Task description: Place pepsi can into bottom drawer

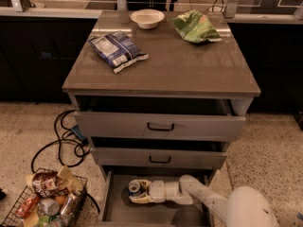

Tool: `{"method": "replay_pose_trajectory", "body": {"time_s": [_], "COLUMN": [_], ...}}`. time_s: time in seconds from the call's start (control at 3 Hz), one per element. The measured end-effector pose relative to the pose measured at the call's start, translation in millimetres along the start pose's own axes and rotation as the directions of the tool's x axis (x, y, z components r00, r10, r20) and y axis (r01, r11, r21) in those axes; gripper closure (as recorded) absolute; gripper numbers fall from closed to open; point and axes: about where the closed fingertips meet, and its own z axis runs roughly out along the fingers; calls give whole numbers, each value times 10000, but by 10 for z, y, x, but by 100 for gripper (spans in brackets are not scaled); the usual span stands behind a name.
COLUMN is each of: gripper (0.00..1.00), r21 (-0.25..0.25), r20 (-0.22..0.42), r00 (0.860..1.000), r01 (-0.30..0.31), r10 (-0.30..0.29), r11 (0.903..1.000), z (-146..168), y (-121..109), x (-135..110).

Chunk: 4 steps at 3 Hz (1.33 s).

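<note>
I need to release the pepsi can from my gripper on the bottom drawer's grey bottom [138,202], toward the side of the drawer near the wire basket.
The bottom drawer [118,211] is pulled open under the grey cabinet, showing its flat grey floor. The pepsi can [135,187], blue with a silver top, is low inside the drawer near its left-centre. My gripper [136,193] reaches in from the right on a white arm and is shut on the can, its pale fingers [140,198] wrapped around the can's sides. Whether the can touches the drawer floor I cannot tell.
Two upper drawers [160,126] with black handles stand slightly open. On the cabinet top lie a blue-white snack bag [116,50], a white bowl [147,18] and a green bag [195,26]. A wire basket [45,200] of items and black cables [66,143] are on the floor at left.
</note>
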Motion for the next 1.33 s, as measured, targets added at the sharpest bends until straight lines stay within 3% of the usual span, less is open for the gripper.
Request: {"method": "replay_pose_trajectory", "body": {"time_s": [0.67,1.0,1.33], "gripper": [100,100,82], "r21": [535,1065,1022], "r20": [-434,-431,-428], "r00": [9941,9876,9877], "r01": [-975,-1458,-1456], "r10": [999,1510,1506], "r11": [9938,9836,9841], "z": [77,46,71], "y": [-23,40,46], "x": [673,905,902]}}
